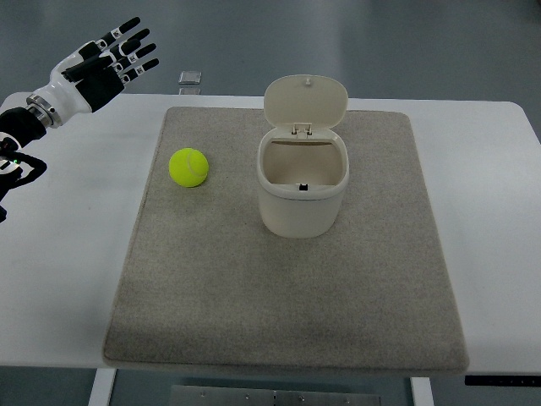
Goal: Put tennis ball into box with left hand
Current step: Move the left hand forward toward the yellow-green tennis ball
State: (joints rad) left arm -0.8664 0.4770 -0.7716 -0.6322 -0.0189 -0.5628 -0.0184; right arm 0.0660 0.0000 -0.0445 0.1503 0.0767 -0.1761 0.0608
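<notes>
The left gripper needs to grip the middle of the tennis ball (188, 167), coming from the side away from the cream box.
A yellow-green tennis ball (188, 167) lies on the left part of a grey mat (287, 279). A cream box (302, 184) with its hinged lid (305, 101) flipped up and open stands at the mat's middle, to the right of the ball. Its inside looks empty. My left hand (106, 59) is at the upper left, above the table's far left corner, well away from the ball. Its fingers are spread and hold nothing. The right arm is not in view.
The mat lies on a white table (68, 271). A small grey square object (191, 78) sits beyond the table's far edge. The table's front edge runs along the bottom of the picture.
</notes>
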